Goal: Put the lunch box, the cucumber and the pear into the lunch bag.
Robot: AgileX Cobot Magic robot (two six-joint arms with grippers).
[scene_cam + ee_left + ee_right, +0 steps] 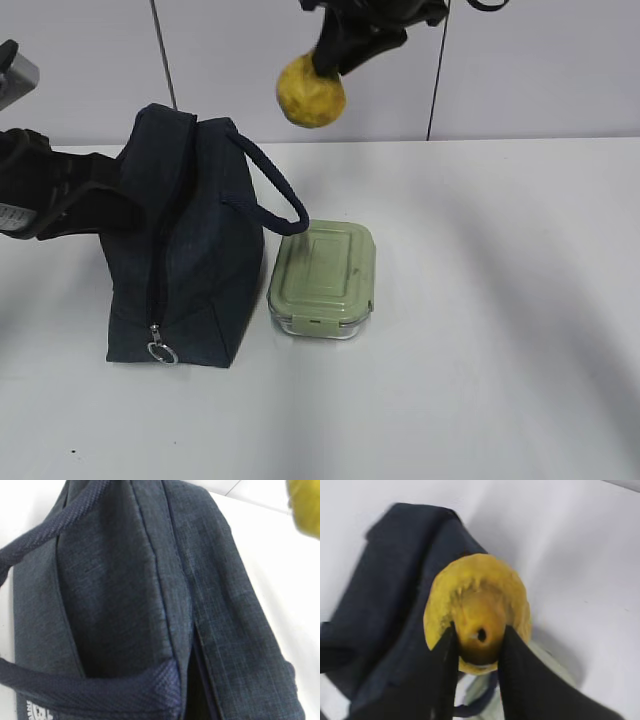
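Observation:
I should use my right gripper to set the yellow pear down inside the far end of the navy lunch bag's zipper slit (209,180) (426,570).
The navy lunch bag (190,250) stands on the white table (500,300), its zipper slit partly open (197,680) and the ring pull (162,351) at the near end. My left gripper (105,205) presses into the bag's left side. Its fingers are hidden under fabric, and a handle strap (100,687) runs into the jaws. My right gripper (479,630) is shut on the neck of the yellow pear (311,91), held high to the right of the bag. The pear also shows in the left wrist view (305,505). The green-lidded lunch box (323,280) sits right of the bag. The cucumber is out of view.
The bag's other handle (275,190) loops out over the lunch box's far corner. A white wall (250,60) with dark seams rises behind the table. Bare table lies to the right and in front.

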